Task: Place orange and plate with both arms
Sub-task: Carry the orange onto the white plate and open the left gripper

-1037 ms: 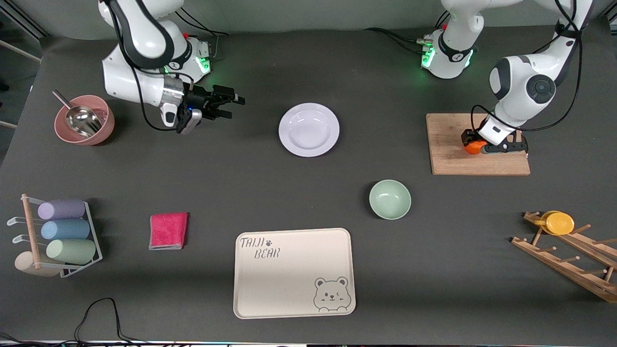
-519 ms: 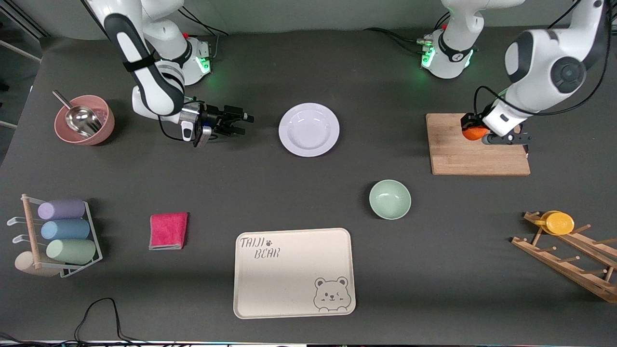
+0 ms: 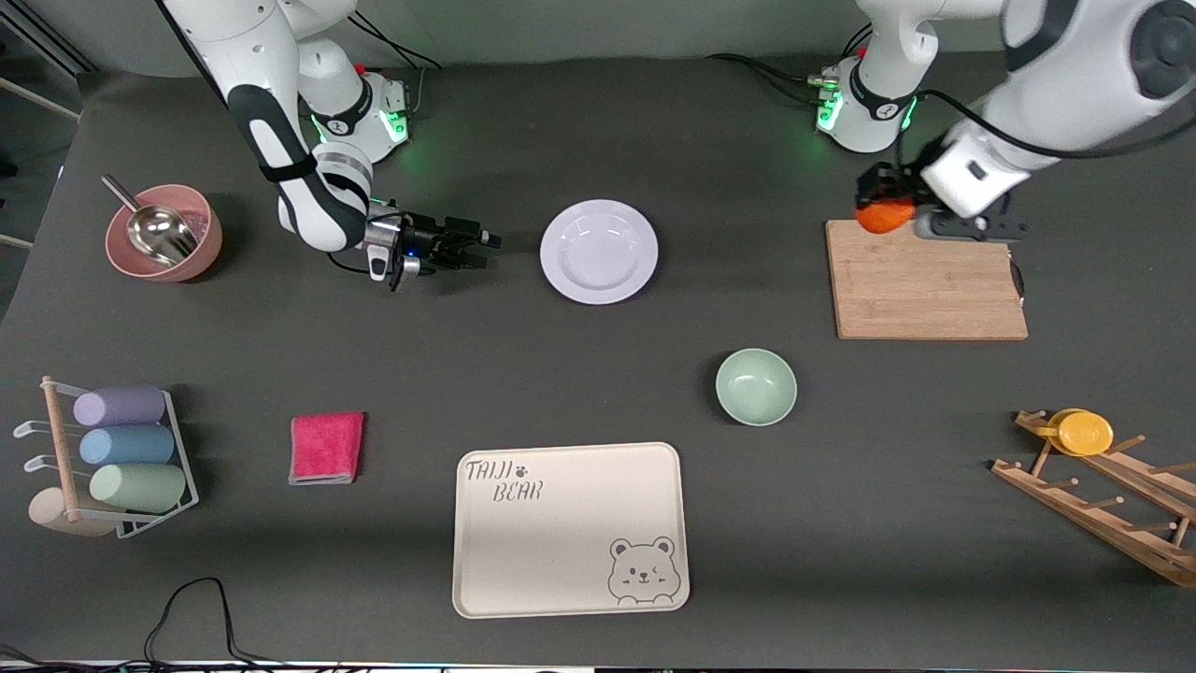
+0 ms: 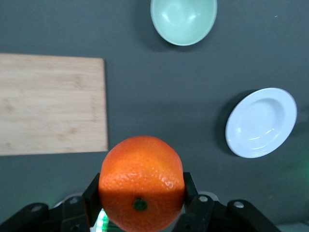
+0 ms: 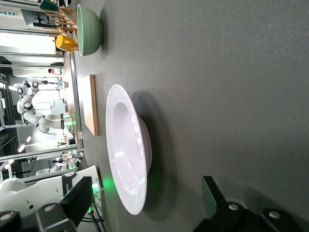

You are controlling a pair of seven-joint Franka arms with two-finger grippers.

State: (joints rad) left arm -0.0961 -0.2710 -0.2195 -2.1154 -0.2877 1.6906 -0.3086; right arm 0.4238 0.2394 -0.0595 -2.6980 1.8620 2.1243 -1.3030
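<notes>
I will let go of the orange with my left gripper on the middle of the pale plate (image 3: 601, 257) (image 4: 262, 123).
My left gripper (image 3: 880, 204) is shut on the orange (image 3: 883, 216) and holds it in the air over the corner of the wooden cutting board (image 3: 925, 290). In the left wrist view the orange (image 4: 141, 181) fills the space between the two black fingers (image 4: 91, 195). The pale plate (image 3: 599, 251) lies flat on the table mid-way between the arms. My right gripper (image 3: 481, 245) is open, low, and just beside the plate's rim toward the right arm's end. In the right wrist view the plate (image 5: 126, 154) stands a little way off from the spread fingers (image 5: 77, 200).
A mint-green bowl (image 3: 756, 386) and a cream bear tray (image 3: 570, 528) lie nearer the front camera than the plate. A pink bowl with a scoop (image 3: 163, 232), a red cloth (image 3: 326, 447) and a cup rack (image 3: 121, 458) are toward the right arm's end. A wooden rack with a yellow mug (image 3: 1084, 433) stands near the board.
The left gripper has lifted the orange off the cutting board and carried it up toward the board's corner. The right gripper has come down lower and closer to the plate.
</notes>
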